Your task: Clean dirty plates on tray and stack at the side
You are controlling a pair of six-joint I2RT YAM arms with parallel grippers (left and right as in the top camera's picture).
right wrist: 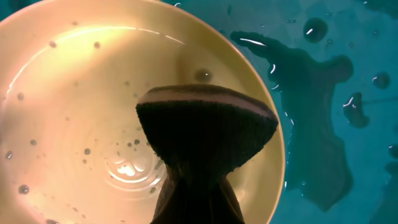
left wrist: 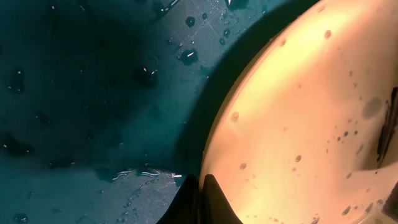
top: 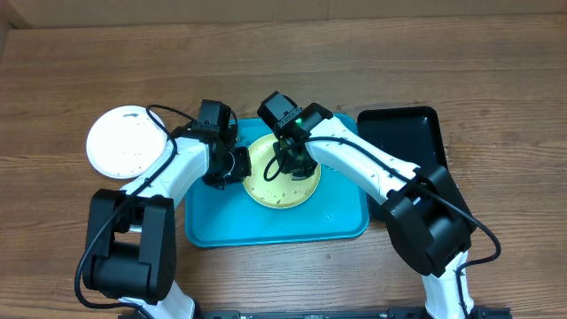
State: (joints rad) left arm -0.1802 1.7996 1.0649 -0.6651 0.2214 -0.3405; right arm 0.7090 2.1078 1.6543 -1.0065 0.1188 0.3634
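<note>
Next, my right gripper releases the dark sponge on the middle of the glossy black tray [top: 409, 156], setting it free there beside the teal tray.
A yellow-green plate [top: 292, 188] with dark specks lies on the teal tray [top: 275, 226]. My left gripper [top: 234, 165] is shut on the plate's left rim; the left wrist view shows its fingers [left wrist: 200, 198] pinching the rim of the plate [left wrist: 298, 124] over the wet tray [left wrist: 93, 93]. My right gripper [top: 289, 163] is shut on a dark sponge [right wrist: 205, 127] and holds it just above the plate [right wrist: 74, 93]. A white plate [top: 128, 142] lies on the table to the left of the tray. The pale blue-green plate is out of view.
A glossy black tray [top: 403, 142] lies right of the teal tray, under my right arm. Water puddles and drops lie on the teal tray [right wrist: 348, 74] right of the plate. Bare wooden table surrounds the trays.
</note>
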